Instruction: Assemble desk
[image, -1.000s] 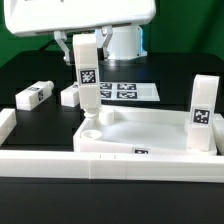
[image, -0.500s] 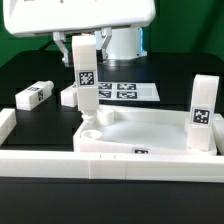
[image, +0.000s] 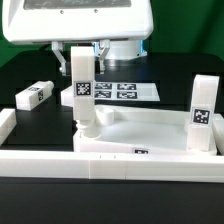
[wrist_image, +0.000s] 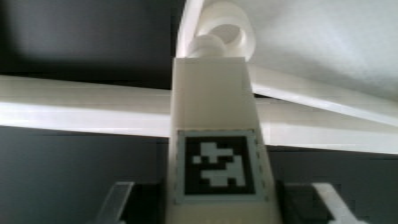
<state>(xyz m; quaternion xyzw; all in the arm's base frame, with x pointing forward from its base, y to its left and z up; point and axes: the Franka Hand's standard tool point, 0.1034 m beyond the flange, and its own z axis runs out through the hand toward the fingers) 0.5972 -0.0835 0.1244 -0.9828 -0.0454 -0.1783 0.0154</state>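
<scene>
Next, my gripper lets go of the tagged white leg, upright in the desk top's round corner hollow (image: 80, 133) (wrist_image: 219, 32), across from the standing leg.
My gripper (image: 82, 58) is shut on a white square-section leg (image: 83, 95) with a black-and-white tag and holds it upright. The leg's lower end is at the front corner of the white tray-like desk top (image: 150, 132), on the exterior view's left. In the wrist view the leg (wrist_image: 219, 110) runs between the fingers (wrist_image: 121, 203) down to a round recess of the desk top (wrist_image: 107, 100). A second leg (image: 203, 112) stands upright on the top's corner at the exterior view's right. Two more legs (image: 33, 95) (image: 67, 96) lie on the black table.
The marker board (image: 128, 90) lies flat behind the desk top. A long white border rail (image: 110, 162) runs along the front and rises at the exterior view's left (image: 5, 122). The robot's white base stands at the back.
The gripper has come down with the leg. The leg's lower end has sunk close to the corner recess, but not yet into it.
</scene>
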